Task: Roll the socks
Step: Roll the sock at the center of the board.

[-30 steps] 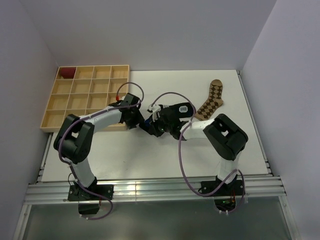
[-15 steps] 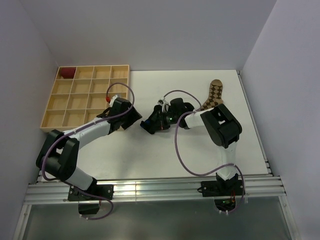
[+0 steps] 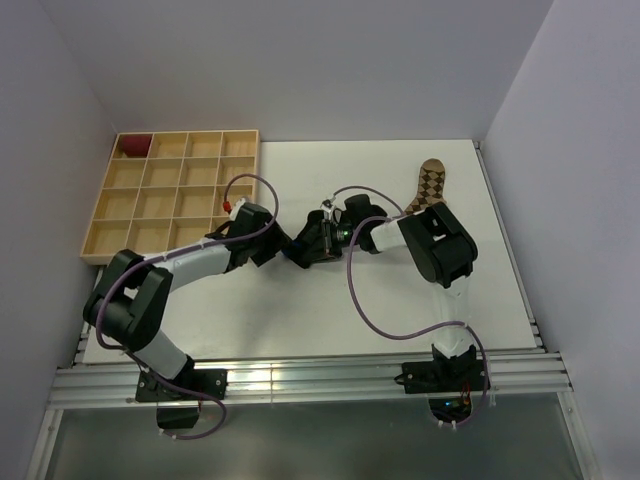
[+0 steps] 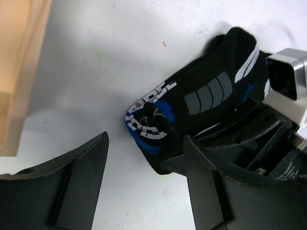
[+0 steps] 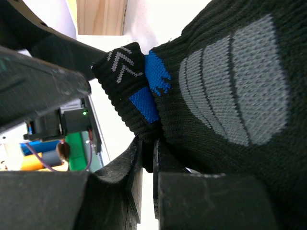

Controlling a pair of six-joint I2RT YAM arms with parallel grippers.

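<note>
My right gripper alone is holding the black sock, by its edge, so next my left gripper pinches the rolled end (image 4: pixel 147 128) before my right gripper opens.
A black sock with blue, white and grey marks (image 4: pixel 201 103) lies bunched at the table's middle (image 3: pixel 306 245). My right gripper (image 5: pixel 147 158) is shut on a fold of this sock (image 5: pixel 225 96), seen in the top view (image 3: pixel 318 240). My left gripper (image 4: pixel 146 167) is open, its fingers (image 4: pixel 76 177) straddling the sock's rolled end, and it sits beside the sock in the top view (image 3: pixel 283 245). A brown argyle sock (image 3: pixel 426 196) lies flat at the back right.
A wooden tray of compartments (image 3: pixel 170 195) stands at the back left, with a dark red rolled item (image 3: pixel 133 146) in its far corner cell. Its edge (image 4: pixel 17 72) shows in the left wrist view. Walls close in the table on three sides.
My left gripper moved right, up to the black sock. My right gripper has stayed shut on the sock, and it shifted slightly to the right.
</note>
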